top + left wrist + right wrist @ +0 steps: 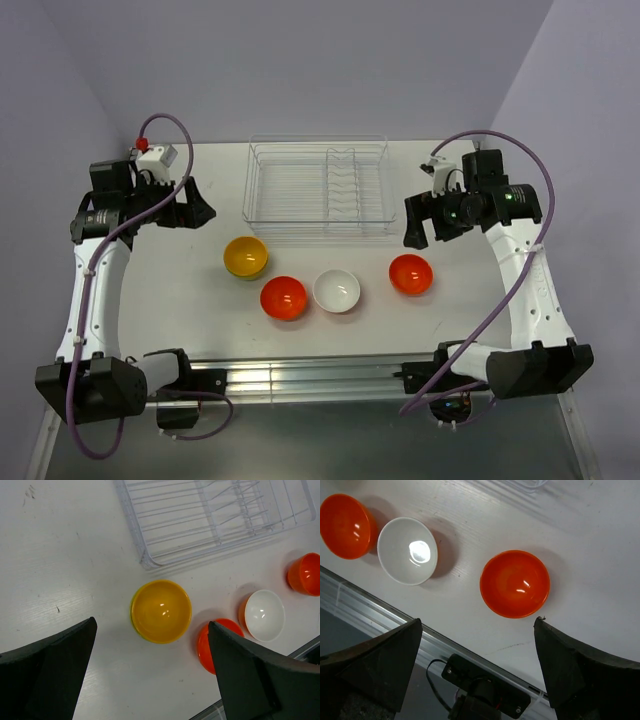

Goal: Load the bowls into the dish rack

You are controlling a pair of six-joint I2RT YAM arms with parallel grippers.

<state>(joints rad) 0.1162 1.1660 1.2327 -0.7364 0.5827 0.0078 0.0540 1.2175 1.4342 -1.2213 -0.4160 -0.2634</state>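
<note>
The robot's right gripper needs to close on the rim of the red-orange bowl below it, at the side (431,270) (546,599) farthest from the white bowl.
The clear dish rack (318,190) stands at the back middle of the table with no bowl in it; its corner shows in the left wrist view (215,515). Four bowls sit in front of it: a yellow one (245,256) (161,611), a red-orange one (283,297) (204,647) (346,526), one with a white inside (336,290) (264,615) (407,550), and a red-orange one at the right (410,273) (305,573) (515,583). My left gripper (200,212) (151,625) is open and empty, above and left of the yellow bowl. My right gripper (418,228) (477,622) is open and empty above the right red-orange bowl.
An aluminium rail (300,378) (370,615) runs along the table's near edge, with a black device and cable (485,690) below it. Pale walls close in the back and sides. Purple cables loop off both arms.
</note>
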